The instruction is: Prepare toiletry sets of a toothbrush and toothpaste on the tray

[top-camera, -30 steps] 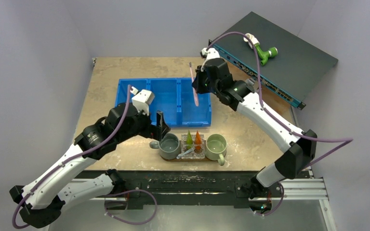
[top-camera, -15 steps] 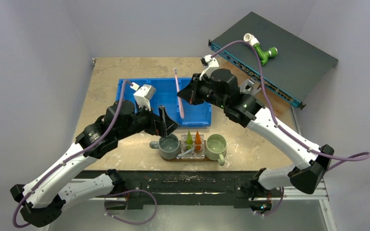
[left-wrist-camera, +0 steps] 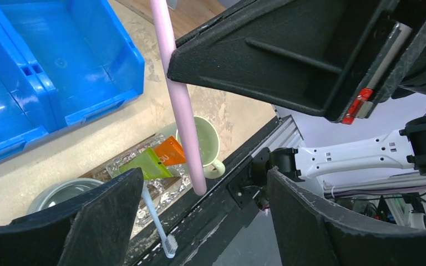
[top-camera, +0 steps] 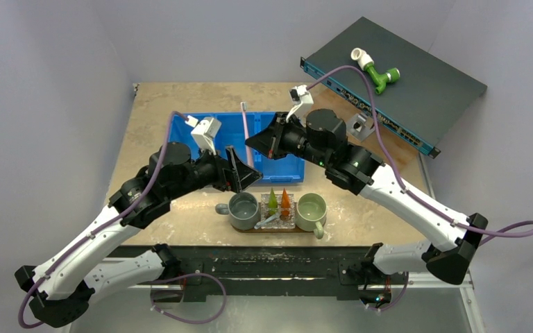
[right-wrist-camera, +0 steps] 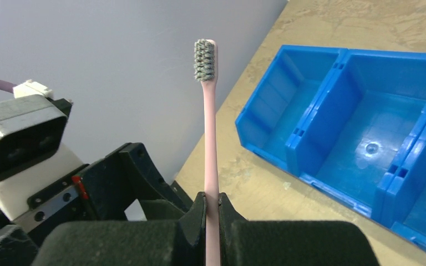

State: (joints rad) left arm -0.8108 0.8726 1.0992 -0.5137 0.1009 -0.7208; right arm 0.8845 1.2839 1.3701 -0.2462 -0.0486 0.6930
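I have my right gripper midway along the pink toothbrush's handle, so I will take the toothbrush's lower end (left-wrist-camera: 195, 173) with my left gripper, so my right gripper can regrip near the bristles.
My right gripper (right-wrist-camera: 211, 202) is shut on the pink toothbrush (right-wrist-camera: 209, 116), which stands upright with its bristles on top. In the top view it hangs above the middle of the blue bin (top-camera: 245, 128). The handle's lower end (left-wrist-camera: 191, 149) hangs between the wide-open fingers of my left gripper (left-wrist-camera: 204, 173), touching neither. Below, the dark tray (top-camera: 284, 230) holds a green toothpaste tube (left-wrist-camera: 144, 165), an orange one (left-wrist-camera: 169, 151) and a pale toothbrush (left-wrist-camera: 155, 219), between a grey mug (top-camera: 243, 211) and a green mug (top-camera: 311, 210).
A blue three-compartment bin (top-camera: 208, 132) sits behind the tray on the tan table. At the back right a black box (top-camera: 423, 90) carries a green-and-white pipe fitting (top-camera: 376, 71). The table's near edge and a black rail lie just past the tray.
My right arm has swung left and lower, carrying the pink toothbrush to my left gripper. My left gripper has risen, turned toward it and stayed wide open.
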